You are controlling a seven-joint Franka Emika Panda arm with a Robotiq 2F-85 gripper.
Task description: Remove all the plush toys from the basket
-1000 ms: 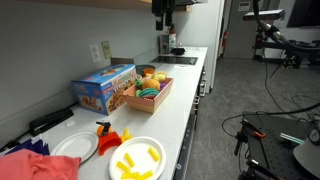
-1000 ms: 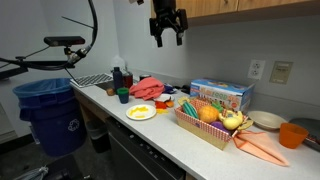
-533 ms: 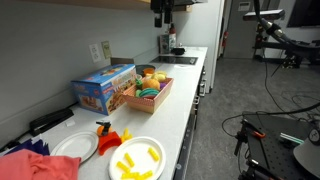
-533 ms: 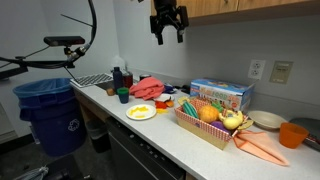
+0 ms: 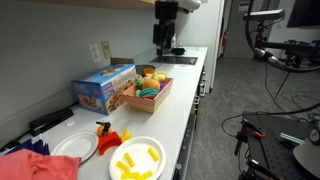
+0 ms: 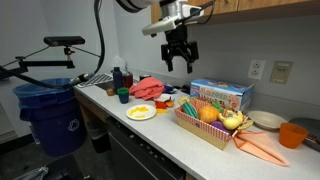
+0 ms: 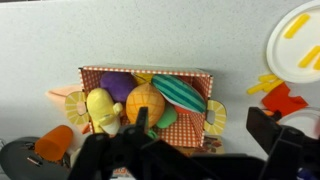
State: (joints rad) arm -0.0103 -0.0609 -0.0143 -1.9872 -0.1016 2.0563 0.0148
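Note:
Next, my gripper will go to the top of the orange ball [image 5: 149,83] [image 7: 146,102], between the yellow and green striped plush toys in the basket, and close there.
The basket [image 7: 100,72] sits in the middle of the wrist view, a shallow salmon-orange bin with checkered walls. Plush toys fill it: a yellow one [image 7: 100,108], a purple one [image 7: 118,85], an orange ball [image 7: 145,103], a green striped one [image 7: 178,92] and a small green ball [image 7: 165,119]. In both exterior views the basket [image 5: 155,101] [image 6: 198,128] stands on the white counter next to the blue box. My gripper [image 7: 200,125] [image 6: 180,62] [image 5: 166,38] hangs open well above the counter, high over the basket's area, with nothing between its fingers.
A blue printed box [image 5: 103,88] [image 6: 222,93] stands beside the basket. A white plate with yellow pieces [image 5: 137,158] [image 6: 141,112] and a red cloth [image 6: 150,87] lie further along the counter. An orange cup [image 6: 292,134] stands past the basket. A blue bin [image 6: 45,110] is on the floor.
The arm has swung down and sideways toward the basket; the gripper hangs lower than before. Its jaws stay open. Nothing on the counter has moved.

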